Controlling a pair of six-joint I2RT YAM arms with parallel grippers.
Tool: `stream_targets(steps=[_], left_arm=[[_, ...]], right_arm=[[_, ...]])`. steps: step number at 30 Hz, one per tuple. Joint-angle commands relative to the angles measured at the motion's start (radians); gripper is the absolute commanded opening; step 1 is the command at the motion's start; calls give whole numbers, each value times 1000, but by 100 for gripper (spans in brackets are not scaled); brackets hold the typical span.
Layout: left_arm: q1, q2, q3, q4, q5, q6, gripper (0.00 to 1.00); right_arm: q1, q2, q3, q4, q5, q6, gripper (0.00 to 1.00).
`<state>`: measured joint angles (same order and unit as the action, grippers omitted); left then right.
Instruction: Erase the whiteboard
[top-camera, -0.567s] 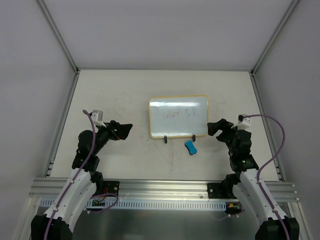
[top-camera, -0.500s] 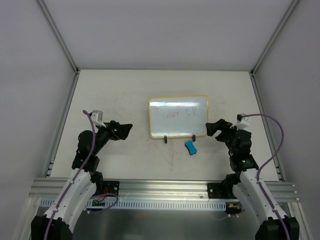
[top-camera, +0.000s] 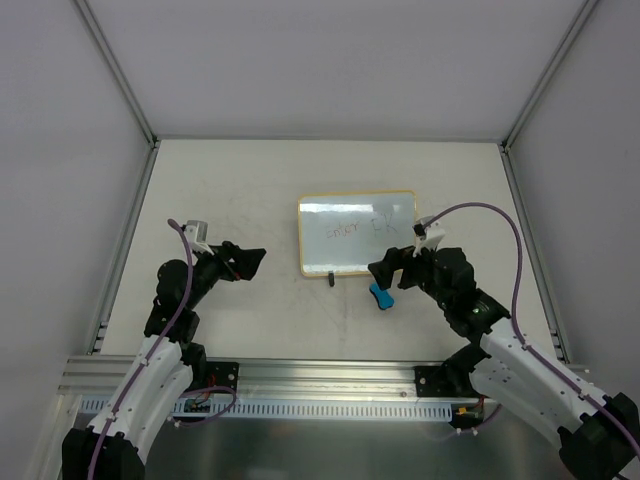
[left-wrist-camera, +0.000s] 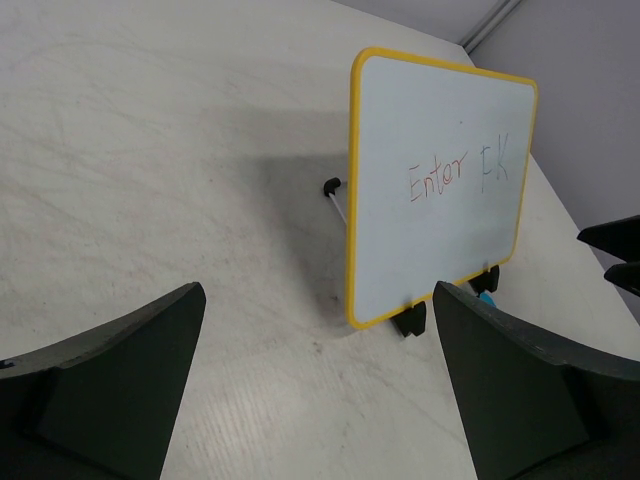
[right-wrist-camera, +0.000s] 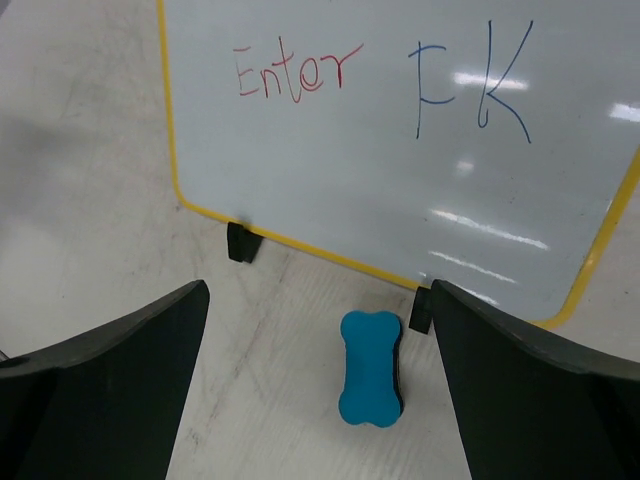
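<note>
My right gripper should grip the narrow middle (top-camera: 383, 299) (right-wrist-camera: 370, 382) of the blue eraser, slightly toward the eraser's end farther from the whiteboard.
The whiteboard (top-camera: 356, 233) stands on two black feet mid-table, yellow-framed, with red "Enter" and blue "FK" written on it (right-wrist-camera: 400, 150). It also shows from the side in the left wrist view (left-wrist-camera: 440, 200). A small blue bone-shaped eraser (top-camera: 380, 296) lies on the table just in front of the board's right foot (right-wrist-camera: 370, 368). My right gripper (top-camera: 386, 272) hovers open over the eraser, fingers either side of it and apart from it (right-wrist-camera: 318, 290). To the board's left, my left gripper (top-camera: 254, 260) is open and empty, pointing at the board (left-wrist-camera: 318, 300).
The pale tabletop (top-camera: 230, 190) is scuffed and bounded by aluminium rails (top-camera: 130, 230) left and right, with white walls behind. My right gripper's dark fingertips (left-wrist-camera: 615, 250) show at the right edge of the left wrist view.
My right arm has swung left and forward from beside the board's right edge to above the eraser. The left arm, the board and the eraser have not moved.
</note>
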<state>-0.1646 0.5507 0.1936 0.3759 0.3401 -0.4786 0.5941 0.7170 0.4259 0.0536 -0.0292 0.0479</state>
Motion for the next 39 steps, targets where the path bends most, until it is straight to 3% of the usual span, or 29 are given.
stream_targets(steps=[1,7,13,39], left_arm=[[-10,-2,17,26,25,17,99],[-12,15,20,31,23,14,99],[-10,11,17,34,20,11,99],[-10,15,15,37,33,11,99]], right_arm=[[26,10,71,-170,92,-39,97],[35,58,119,-334,124,-3,82],[114,128,113,-337,133,33,72],[217,415,68,-212,258,124,66]])
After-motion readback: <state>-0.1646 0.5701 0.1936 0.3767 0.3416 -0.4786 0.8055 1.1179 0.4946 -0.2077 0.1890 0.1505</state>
